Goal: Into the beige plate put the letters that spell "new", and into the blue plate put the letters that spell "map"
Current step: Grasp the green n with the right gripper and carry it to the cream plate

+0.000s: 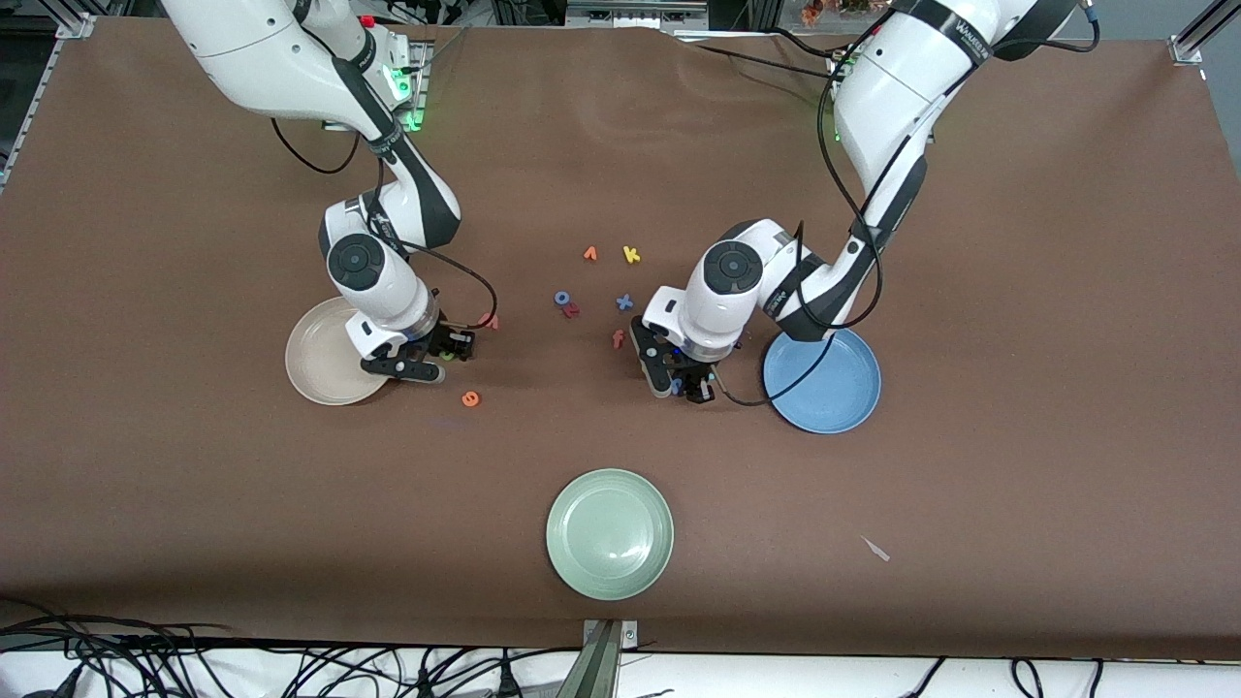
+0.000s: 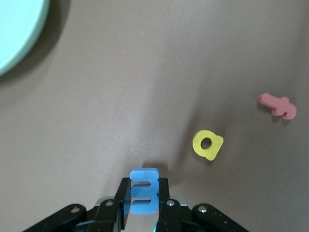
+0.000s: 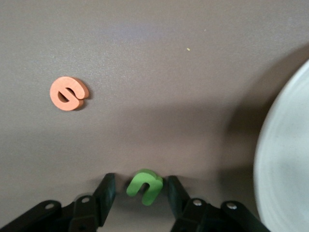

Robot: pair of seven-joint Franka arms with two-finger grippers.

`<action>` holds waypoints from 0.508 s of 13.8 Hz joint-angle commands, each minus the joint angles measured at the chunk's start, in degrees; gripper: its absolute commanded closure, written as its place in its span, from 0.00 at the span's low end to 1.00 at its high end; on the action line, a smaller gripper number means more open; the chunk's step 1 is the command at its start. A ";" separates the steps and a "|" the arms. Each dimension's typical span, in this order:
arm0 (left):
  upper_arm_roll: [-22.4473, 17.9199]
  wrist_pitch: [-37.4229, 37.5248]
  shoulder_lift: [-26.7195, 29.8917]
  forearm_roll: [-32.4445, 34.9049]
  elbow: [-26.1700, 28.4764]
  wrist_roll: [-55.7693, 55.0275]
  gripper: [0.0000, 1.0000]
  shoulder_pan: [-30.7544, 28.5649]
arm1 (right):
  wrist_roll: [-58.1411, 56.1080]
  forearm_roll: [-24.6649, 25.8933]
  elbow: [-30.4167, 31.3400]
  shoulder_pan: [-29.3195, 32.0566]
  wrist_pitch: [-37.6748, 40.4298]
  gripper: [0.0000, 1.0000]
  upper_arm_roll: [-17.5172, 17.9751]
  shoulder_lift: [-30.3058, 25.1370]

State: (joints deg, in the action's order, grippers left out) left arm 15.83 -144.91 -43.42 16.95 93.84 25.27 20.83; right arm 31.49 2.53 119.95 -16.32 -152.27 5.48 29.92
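The blue m will go down from my left gripper near the middle of the blue plate (image 1: 811,386), where I will set it.
My left gripper (image 1: 682,384) (image 2: 144,184) is low over the table beside the blue plate (image 1: 843,388), shut on the blue m (image 2: 144,191), which lies flat between its fingers. The yellow a (image 2: 207,144) lies flat close by; in the front view the arm hides it. My right gripper (image 1: 446,355) (image 3: 140,179) is down at the table beside the beige plate (image 1: 320,373) (image 3: 289,159), open, its fingers either side of the green n (image 3: 145,186). The orange e (image 1: 470,398) (image 3: 68,94) lies nearer the front camera. The pinkish-red w (image 1: 488,320) sits just past this gripper.
A pale green plate (image 1: 609,531) (image 2: 14,29) lies near the table's front edge. Loose letters lie between the arms: yellow k (image 1: 631,254), blue o (image 1: 561,299), blue x (image 1: 624,302), orange f (image 1: 618,337) (image 2: 277,105), a dark red one (image 1: 571,310).
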 commanded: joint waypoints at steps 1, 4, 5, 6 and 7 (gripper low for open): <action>0.69 4.36 3.86 0.72 0.46 0.48 1.00 -0.53 | 1.21 1.16 1.34 -0.12 -0.83 0.63 -0.12 -0.04; 0.78 11.39 8.34 -1.82 0.46 0.48 1.00 -0.61 | 1.12 1.07 1.34 -0.12 -0.74 0.74 -0.12 -0.04; 0.69 13.76 9.84 -2.27 0.46 0.48 1.00 -0.79 | 0.60 1.16 1.16 -0.12 -0.57 0.75 -0.12 -0.39; 0.60 16.39 11.07 -2.36 0.46 0.31 1.00 -1.32 | 0.07 1.16 0.81 -0.12 -0.31 0.75 -0.12 -0.83; 0.51 18.51 12.12 -2.27 0.46 0.22 1.00 -2.45 | -0.37 1.16 0.64 -0.03 0.48 0.75 -0.12 -1.79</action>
State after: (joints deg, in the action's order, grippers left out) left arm 16.33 -130.33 -34.66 16.33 93.09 25.04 20.23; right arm 31.41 2.56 120.09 -16.44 -152.19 5.54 29.34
